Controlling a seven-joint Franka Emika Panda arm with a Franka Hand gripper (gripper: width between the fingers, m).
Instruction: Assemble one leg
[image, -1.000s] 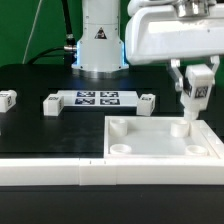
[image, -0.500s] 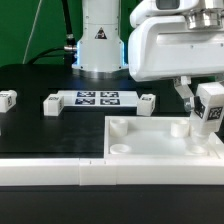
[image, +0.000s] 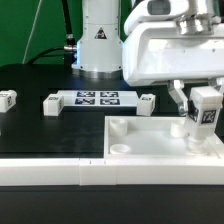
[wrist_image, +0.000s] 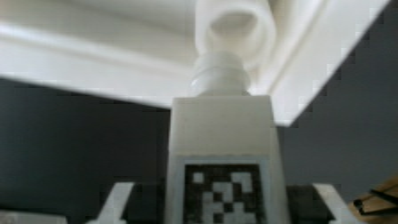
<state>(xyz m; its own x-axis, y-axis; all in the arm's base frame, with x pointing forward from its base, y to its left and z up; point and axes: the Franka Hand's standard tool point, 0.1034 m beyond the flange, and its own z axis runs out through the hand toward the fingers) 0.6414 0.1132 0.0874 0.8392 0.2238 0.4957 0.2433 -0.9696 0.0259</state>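
Next, my gripper releases the leg standing upright in the white square piece's corner socket (image: 197, 149) (wrist_image: 233, 30), from its hold above the leg's thin end.
My gripper (image: 203, 108) is shut on a leg (image: 206, 106), a small white block with a black-and-white tag. I hold it tilted over the near right corner of the white square piece (image: 150, 150). The leg's thin end (image: 190, 128) is at the round corner socket there; I cannot tell whether it touches. In the wrist view the leg (wrist_image: 222, 140) points at the socket ring (wrist_image: 235, 30), and a finger (wrist_image: 121, 203) shows on each side of it, with my gripper (wrist_image: 222, 208) around it.
Three more legs lie on the black table: one (image: 7, 99) at the exterior view's left, one (image: 52, 104) and one (image: 147, 100) at either end of the marker board (image: 97, 98). A white rail (image: 60, 176) runs along the front edge.
My gripper has carried the leg toward the exterior view's right and a little lower, and the leg is now above the corner socket.
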